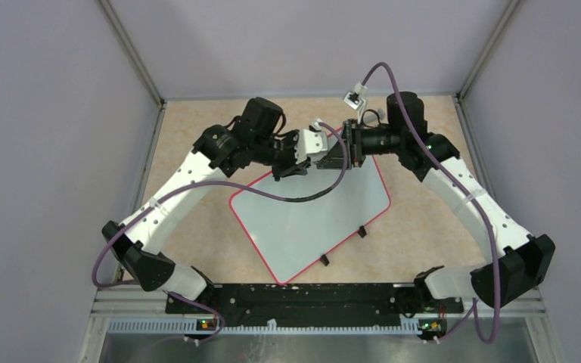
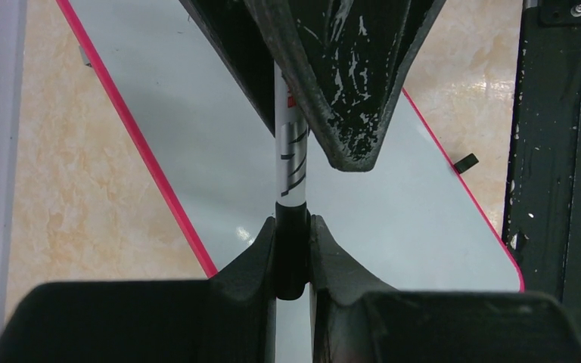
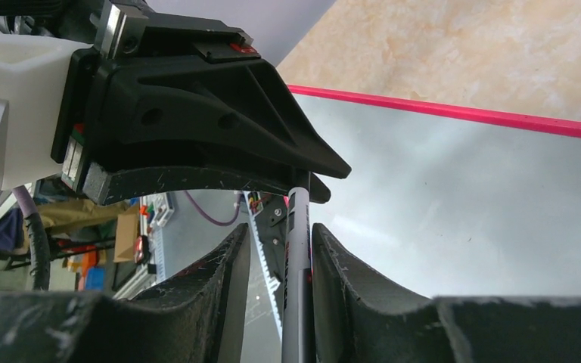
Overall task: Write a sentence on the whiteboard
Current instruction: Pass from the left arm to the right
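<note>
My right gripper stands open round the marker's body, so it should close there before my left gripper opens, retakes the marker's black end (image 2: 292, 249) and pulls it off.
The whiteboard (image 1: 310, 219) lies tilted on the table, pink-rimmed, and no sentence shows on its visible surface (image 2: 219, 151). Both arms meet above its far corner. A grey-white marker (image 2: 292, 151) with a black end (image 2: 291, 253) is held over the board. My left gripper (image 2: 293, 223) is shut on that black end. My right gripper (image 3: 280, 234) stands round the marker's barrel (image 3: 296, 257). The barrel rests against the gripper's right finger, and a gap shows on the left side. In the top view the left gripper (image 1: 302, 160) and right gripper (image 1: 338, 155) face each other.
Two small black clips (image 1: 361, 231) (image 1: 323, 260) sit on the board's near long edge. The beige tabletop (image 1: 197, 219) surrounds the board. Grey walls enclose three sides. The black base rail (image 1: 302, 299) runs along the near edge.
</note>
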Tool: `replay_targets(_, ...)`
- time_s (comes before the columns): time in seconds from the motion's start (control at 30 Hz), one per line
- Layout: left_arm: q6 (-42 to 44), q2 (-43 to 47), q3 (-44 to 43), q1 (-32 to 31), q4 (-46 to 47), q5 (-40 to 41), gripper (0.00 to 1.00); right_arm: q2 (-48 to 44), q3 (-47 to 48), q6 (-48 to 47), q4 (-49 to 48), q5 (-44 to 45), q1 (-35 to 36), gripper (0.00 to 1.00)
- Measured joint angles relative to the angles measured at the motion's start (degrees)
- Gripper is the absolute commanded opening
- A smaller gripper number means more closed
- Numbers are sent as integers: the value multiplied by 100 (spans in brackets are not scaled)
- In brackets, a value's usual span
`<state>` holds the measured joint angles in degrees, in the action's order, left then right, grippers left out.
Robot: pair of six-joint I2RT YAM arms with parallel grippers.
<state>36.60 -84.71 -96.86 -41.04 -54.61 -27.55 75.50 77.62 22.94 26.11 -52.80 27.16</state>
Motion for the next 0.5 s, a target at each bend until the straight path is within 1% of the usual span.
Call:
replay_targets(0.07,7,-7,-2,-13,-15,20,0,4,0,0,22,31,0,32)
replay_targets(0.13,15,-9,-2,-31,-26,42,0,9,0,0,33,50,0,26)
replay_targets(0.27,42,-9,-11,-52,-39,76,0,20,0,-22,37,109,0,4)
replay_targets(0.3,42,-9,-17,-61,-52,101,0,26,0,-42,42,136,0,0)
replay_targets(0.37,39,-9,-28,-68,-83,173,1,48,0,-39,57,186,0,0)
replay_targets(0.5,-20,-9,-28,-59,-92,212,34,74,4,-90,55,190,-2,0)
